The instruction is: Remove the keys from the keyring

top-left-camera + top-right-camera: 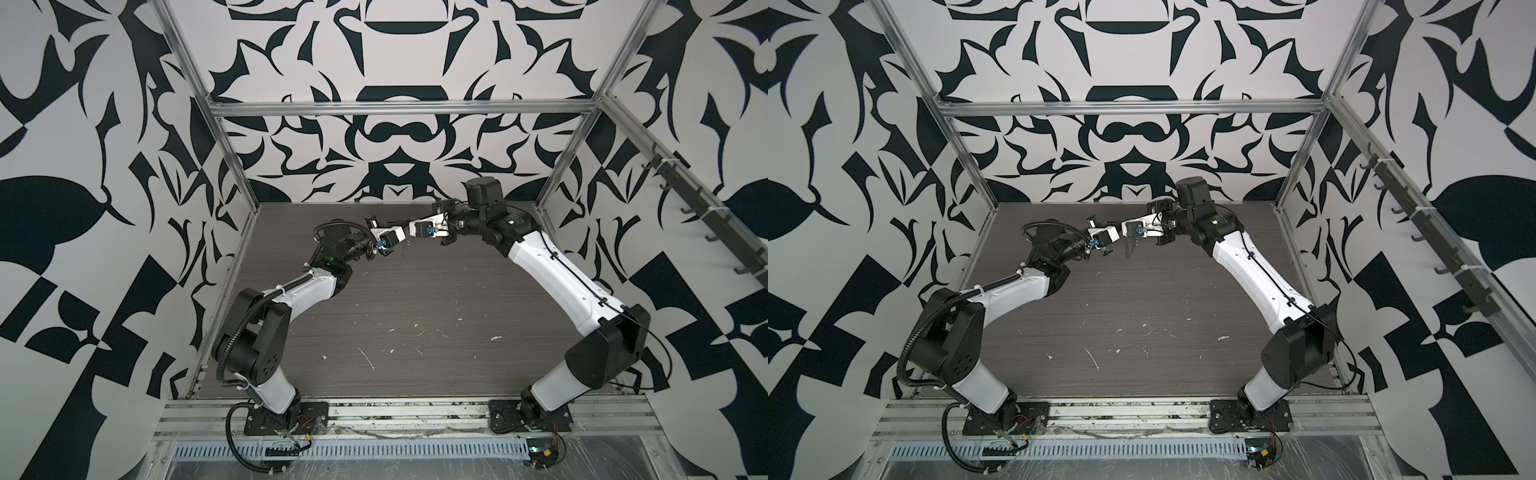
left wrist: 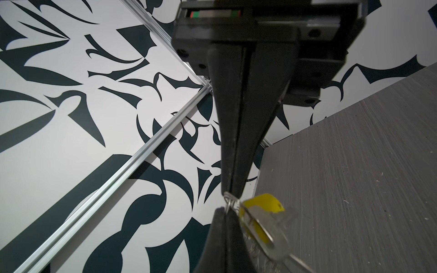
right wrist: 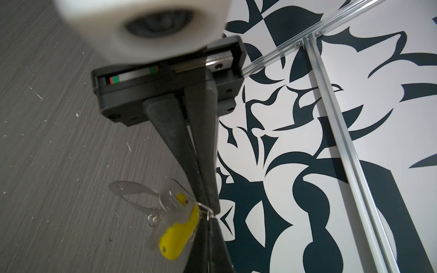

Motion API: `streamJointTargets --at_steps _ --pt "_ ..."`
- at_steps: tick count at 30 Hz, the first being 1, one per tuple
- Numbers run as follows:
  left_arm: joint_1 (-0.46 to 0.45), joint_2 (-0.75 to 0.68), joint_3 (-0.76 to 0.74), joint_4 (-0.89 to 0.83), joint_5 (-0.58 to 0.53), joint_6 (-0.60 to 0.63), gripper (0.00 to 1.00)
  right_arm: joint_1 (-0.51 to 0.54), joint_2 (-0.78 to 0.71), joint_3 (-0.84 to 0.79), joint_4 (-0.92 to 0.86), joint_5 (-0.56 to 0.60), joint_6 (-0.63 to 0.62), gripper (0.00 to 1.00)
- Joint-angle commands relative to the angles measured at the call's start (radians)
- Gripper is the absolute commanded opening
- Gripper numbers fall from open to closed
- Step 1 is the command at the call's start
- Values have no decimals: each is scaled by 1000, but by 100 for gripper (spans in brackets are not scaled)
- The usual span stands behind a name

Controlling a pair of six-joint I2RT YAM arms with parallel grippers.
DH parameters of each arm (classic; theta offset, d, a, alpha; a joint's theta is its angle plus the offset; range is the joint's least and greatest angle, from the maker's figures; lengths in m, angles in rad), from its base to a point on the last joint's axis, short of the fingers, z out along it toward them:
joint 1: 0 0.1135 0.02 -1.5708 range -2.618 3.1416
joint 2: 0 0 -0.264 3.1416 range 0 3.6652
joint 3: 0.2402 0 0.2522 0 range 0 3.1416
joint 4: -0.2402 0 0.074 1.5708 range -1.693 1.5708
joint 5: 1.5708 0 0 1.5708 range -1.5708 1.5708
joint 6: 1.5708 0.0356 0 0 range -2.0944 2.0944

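The robot's two grippers pinch the keyring's wire while the keys hang free, so next the left gripper opens, backs away and takes the yellow tag (image 2: 267, 204) beside the ring.
Both grippers meet tip to tip above the far middle of the table, in both top views. The keyring (image 2: 229, 201) is thin silver wire rings pinched between the two tips. My left gripper (image 2: 224, 211) is shut on one side of it. My right gripper (image 3: 211, 219) is shut on the other side of the keyring (image 3: 207, 211). The keys hang beside the tips: a silver key (image 3: 166, 201) on a yellow tag (image 3: 179, 236), blurred. In the left wrist view the tag (image 2: 267, 203) and key (image 2: 269, 234) dangle over the table. From above, the left gripper (image 1: 401, 246) and right gripper (image 1: 411, 243) nearly touch.
The dark woodgrain table (image 1: 415, 299) carries several white scraps (image 1: 368, 359). Aluminium frame posts (image 1: 232, 158) stand at the back corners, with the patterned wall just behind the grippers. A flat silver piece (image 3: 127, 189) and small spare rings (image 3: 153, 218) hang with the keys.
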Motion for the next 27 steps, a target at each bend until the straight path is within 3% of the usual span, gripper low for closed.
streamJointTargets --at_steps 1,8,13,18,27 --pt "-21 -62 7 47 81 -63 0 12 10 36 3 15 -7 0" --pt "3 -91 25 -6 171 -184 0 14 1 61 -36 -42 51 0" --pt "13 -107 12 -28 153 -195 1 12 -16 59 -46 -57 80 0" --pt "23 -115 1 -30 137 -212 13 11 -44 8 14 -46 82 0" --pt "50 -156 -25 -149 101 -182 24 10 -58 -15 45 -21 49 0"
